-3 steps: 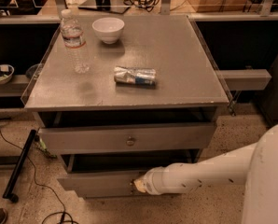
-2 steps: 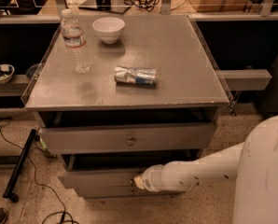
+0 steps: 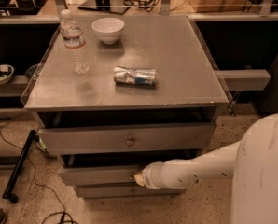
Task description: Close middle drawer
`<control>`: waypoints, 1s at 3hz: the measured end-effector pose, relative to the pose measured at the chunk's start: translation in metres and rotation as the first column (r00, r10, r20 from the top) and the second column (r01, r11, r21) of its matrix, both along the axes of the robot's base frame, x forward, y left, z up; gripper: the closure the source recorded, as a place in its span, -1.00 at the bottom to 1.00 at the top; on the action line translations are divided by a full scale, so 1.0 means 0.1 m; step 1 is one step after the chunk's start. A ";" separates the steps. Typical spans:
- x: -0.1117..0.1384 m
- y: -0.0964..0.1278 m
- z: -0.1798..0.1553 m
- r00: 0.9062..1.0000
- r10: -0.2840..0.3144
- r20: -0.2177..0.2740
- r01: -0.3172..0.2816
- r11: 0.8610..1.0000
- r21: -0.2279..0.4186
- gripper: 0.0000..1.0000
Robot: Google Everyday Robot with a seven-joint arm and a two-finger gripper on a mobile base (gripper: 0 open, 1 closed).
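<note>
My gripper is going to release the middle drawer, which now stands partly open, pushed shut in the cabinet, straight (image 3: 131, 170) below the top drawer's round knob.
The middle drawer (image 3: 97, 175) is the low grey front under the taller top drawer (image 3: 106, 139). It stands partly open, with a dark gap above its front. Its small knob shows just left of my gripper's tip. My gripper (image 3: 139, 178) is the tip of the white arm (image 3: 195, 169) reaching in from the right. It rests against the centre of the middle drawer's front. The top drawer is also pulled out, and its round knob (image 3: 130, 141) shows. The bottom drawer's front (image 3: 115, 191) sits just below and further back.
On the grey cabinet top (image 3: 176, 64) are a water bottle (image 3: 74, 41), a white bowl (image 3: 108, 29) and a crushed can (image 3: 135, 76). A black pole (image 3: 20, 164) and cables lie on the floor at left. Shelves with bowls (image 3: 0, 73) stand at left.
My gripper and the middle drawer's front have moved back toward the cabinet, so the bottom drawer's front now shows beneath. My arm's white body fills more of the lower right.
</note>
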State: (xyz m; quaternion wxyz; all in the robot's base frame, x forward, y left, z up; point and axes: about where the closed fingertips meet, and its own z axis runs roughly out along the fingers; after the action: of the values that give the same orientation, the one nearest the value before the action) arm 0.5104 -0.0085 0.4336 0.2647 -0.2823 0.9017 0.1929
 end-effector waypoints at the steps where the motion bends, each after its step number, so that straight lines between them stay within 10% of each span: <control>1: 0.16 0.01 0.06 1.000 -0.010 0.029 0.010 1.000 -0.001 1.00; 3: 0.29 0.03 0.13 0.998 -0.017 0.060 0.017 1.000 0.001 1.00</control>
State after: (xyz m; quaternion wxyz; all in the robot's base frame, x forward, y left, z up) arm 0.5397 -0.0059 0.4462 0.2933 -0.2804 0.8956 0.1823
